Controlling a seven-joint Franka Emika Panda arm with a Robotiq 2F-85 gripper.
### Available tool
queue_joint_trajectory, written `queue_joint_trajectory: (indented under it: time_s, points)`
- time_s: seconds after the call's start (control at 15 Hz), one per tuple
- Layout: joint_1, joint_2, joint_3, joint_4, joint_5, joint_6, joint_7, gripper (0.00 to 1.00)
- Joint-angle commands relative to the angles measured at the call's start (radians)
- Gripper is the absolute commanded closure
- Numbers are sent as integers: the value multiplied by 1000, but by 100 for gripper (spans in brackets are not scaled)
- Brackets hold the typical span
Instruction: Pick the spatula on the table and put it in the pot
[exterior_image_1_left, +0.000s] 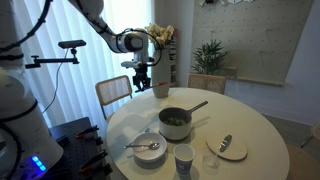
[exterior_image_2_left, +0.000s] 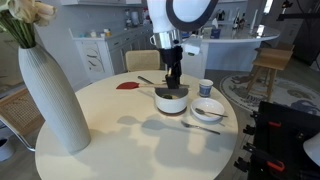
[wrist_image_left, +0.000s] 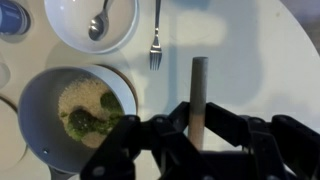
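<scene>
Next, my gripper releases the spatula on the rice and green food inside the grey pot (exterior_image_1_left: 172, 120) (wrist_image_left: 82, 108).
My gripper (wrist_image_left: 200, 122) is shut on the wooden handle of the spatula (wrist_image_left: 200, 80); its blade sticks out clear of the fingers. The grey pot (wrist_image_left: 28, 95), with rice and green food inside, lies to the left of the handle in the wrist view. In both exterior views the gripper (exterior_image_1_left: 141, 80) (exterior_image_2_left: 172, 74) hangs above the round white table (exterior_image_1_left: 250, 125), close to the pot (exterior_image_1_left: 175, 123) (exterior_image_2_left: 171, 101). The pot's long handle (exterior_image_1_left: 198, 105) sticks out sideways.
A white bowl (wrist_image_left: 60, 30) with a spoon, a fork (wrist_image_left: 156, 40) and a cup (exterior_image_1_left: 183, 158) stand near the pot. A small plate (exterior_image_1_left: 228, 148) lies at the front. A tall white vase (exterior_image_2_left: 52, 95) with flowers stands at the table edge. Chairs surround the table.
</scene>
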Motion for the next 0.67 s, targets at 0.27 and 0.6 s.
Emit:
queue_joint_trajectory:
  time_s: [0.27,0.6]
  points:
    - [-93,-124,-12,78,-30,-432,-90,94]
    - [-142,-150,-40,122,-49,-628,-154,94]
